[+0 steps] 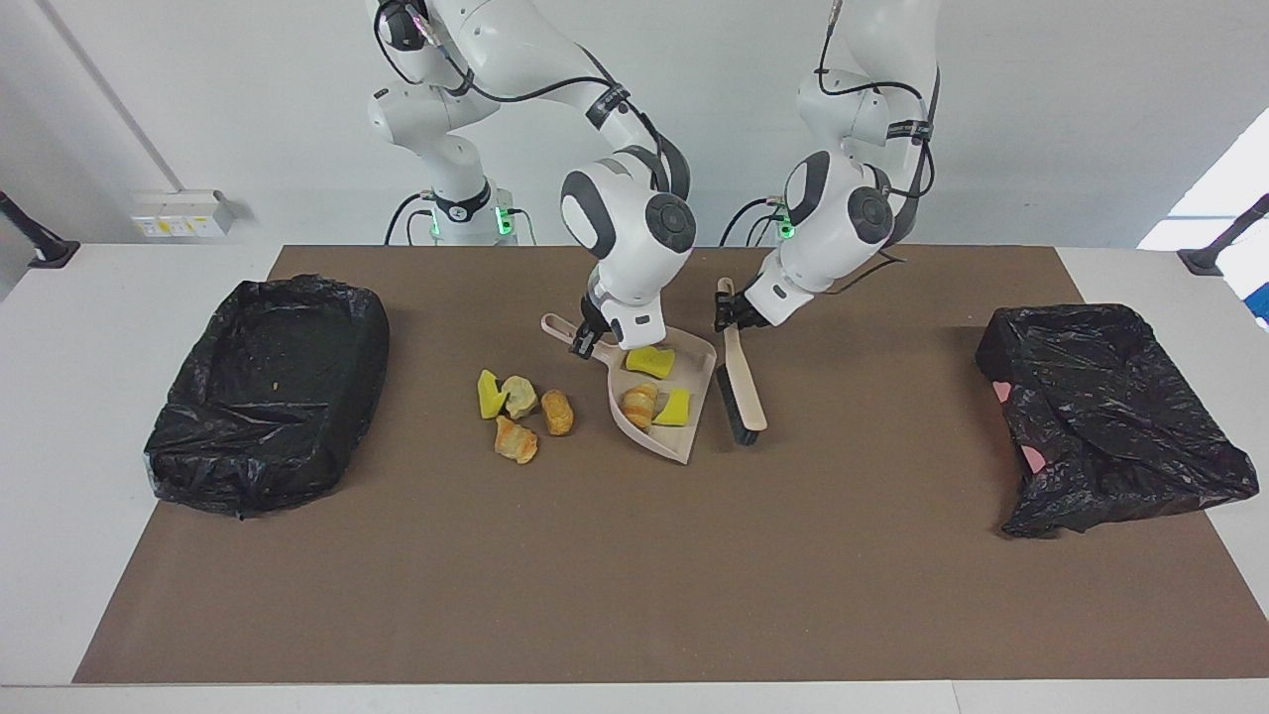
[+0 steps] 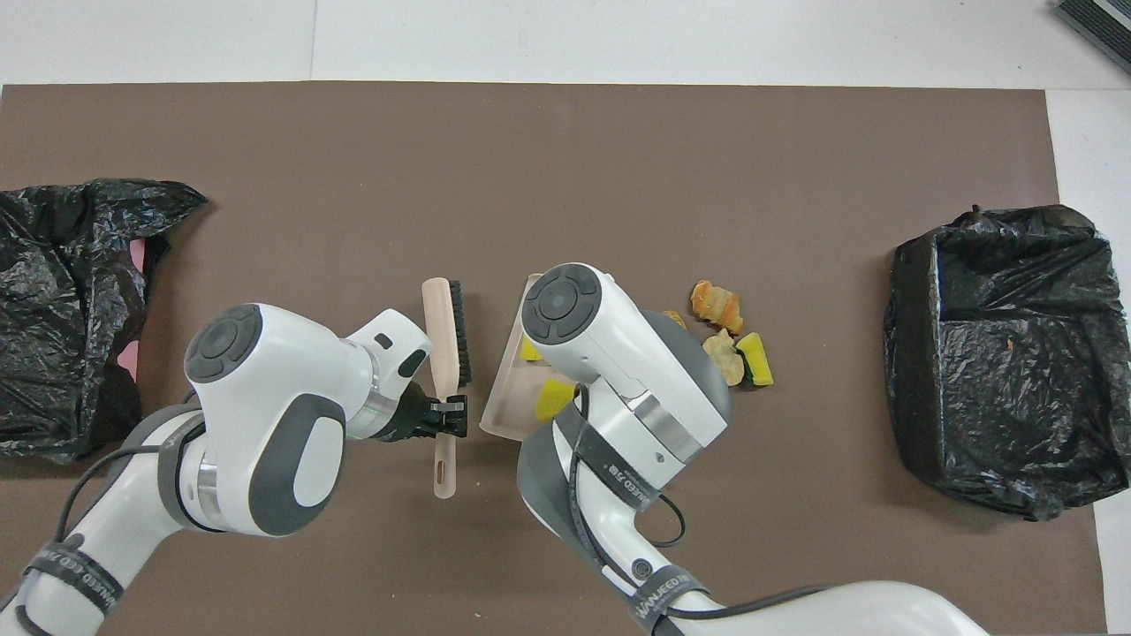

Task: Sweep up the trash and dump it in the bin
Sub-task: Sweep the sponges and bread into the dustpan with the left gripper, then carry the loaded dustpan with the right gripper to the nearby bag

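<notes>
Next, my left gripper releases the beige brush on the brown mat (image 2: 516,518) between my arms, well away from the dustpan, which my right gripper will have carried to the black bag on the right.
My right gripper (image 1: 589,340) is shut on the handle of the beige dustpan (image 1: 698,355), which lies on the brown mat. In the pan are two yellow-green sponge chunks (image 1: 650,361) (image 1: 674,408) and a golden pastry piece (image 1: 639,404). Several more trash scraps lie beside the pan toward the right arm's end: a sponge chunk (image 1: 487,395), a pale piece (image 1: 519,396) and two pastry pieces (image 1: 557,412) (image 1: 516,439). My left gripper (image 1: 735,313) (image 2: 448,416) is shut on the handle of the beige brush (image 1: 744,382) (image 2: 440,336), which lies low beside the pan, bristles toward it.
A bin lined with a black bag (image 1: 268,392) (image 2: 998,353) stands at the right arm's end of the mat. A crumpled black bag (image 1: 1110,416) (image 2: 62,300) with some pink showing lies at the left arm's end. In the overhead view my right arm hides most of the dustpan (image 2: 505,393).
</notes>
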Robot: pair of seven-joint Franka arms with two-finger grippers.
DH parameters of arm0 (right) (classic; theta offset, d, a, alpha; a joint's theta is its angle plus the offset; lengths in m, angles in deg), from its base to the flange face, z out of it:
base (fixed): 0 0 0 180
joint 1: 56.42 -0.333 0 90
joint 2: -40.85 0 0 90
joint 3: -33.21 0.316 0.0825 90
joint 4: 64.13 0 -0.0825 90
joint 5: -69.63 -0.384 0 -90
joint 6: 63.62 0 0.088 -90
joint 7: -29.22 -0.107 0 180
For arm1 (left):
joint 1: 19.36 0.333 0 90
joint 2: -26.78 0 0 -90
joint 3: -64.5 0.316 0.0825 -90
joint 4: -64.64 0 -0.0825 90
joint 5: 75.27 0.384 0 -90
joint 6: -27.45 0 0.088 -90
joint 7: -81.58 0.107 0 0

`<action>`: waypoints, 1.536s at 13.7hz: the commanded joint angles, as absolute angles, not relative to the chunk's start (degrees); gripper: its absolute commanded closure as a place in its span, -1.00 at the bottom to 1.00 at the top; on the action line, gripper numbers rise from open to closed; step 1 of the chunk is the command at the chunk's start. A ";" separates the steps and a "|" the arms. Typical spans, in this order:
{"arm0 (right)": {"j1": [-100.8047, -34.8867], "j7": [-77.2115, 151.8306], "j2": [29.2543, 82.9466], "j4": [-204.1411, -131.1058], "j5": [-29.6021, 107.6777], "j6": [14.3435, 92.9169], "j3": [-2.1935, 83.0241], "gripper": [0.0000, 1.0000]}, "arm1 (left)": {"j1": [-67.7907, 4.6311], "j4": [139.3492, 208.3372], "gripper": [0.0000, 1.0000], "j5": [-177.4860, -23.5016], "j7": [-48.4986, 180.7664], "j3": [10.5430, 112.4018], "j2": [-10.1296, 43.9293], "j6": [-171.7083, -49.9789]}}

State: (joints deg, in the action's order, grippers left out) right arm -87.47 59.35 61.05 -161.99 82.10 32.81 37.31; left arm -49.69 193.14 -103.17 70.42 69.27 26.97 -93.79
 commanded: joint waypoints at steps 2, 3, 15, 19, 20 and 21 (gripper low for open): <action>-83.77 56.30 57.04 -162.57 79.31 33.67 37.96 1.00 | -47.84 192.88 1.00 -95.69 63.15 68.90 29.68 -89.27; -82.19 57.08 54.93 -162.57 77.64 34.55 37.96 1.00 | -48.36 193.14 1.00 -93.05 59.81 68.89 30.12 -88.66; -48.38 91.40 36.98 -162.66 75.69 24.45 37.35 1.00 | -72.17 200.24 1.00 -88.63 33.70 67.66 32.94 -94.08; -33.43 111.53 36.37 -163.27 77.88 29.62 37.17 1.00 | -74.47 202.10 1.00 -89.42 33.32 67.66 32.94 -97.26; -30.61 116.01 36.71 -163.28 80.41 30.33 37.17 1.00 | -74.38 202.37 1.00 -89.51 33.41 67.66 32.94 -98.05; -27.97 119.28 37.06 -164.32 83.66 32.51 37.17 1.00 | -74.21 202.72 1.00 -89.51 33.76 67.66 32.94 -98.40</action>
State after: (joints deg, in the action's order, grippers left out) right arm -32.25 113.24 37.67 -162.09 79.83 29.31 36.15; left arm -73.12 200.68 -89.96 34.29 66.71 31.27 -96.32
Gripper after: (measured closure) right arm 0.683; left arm 0.731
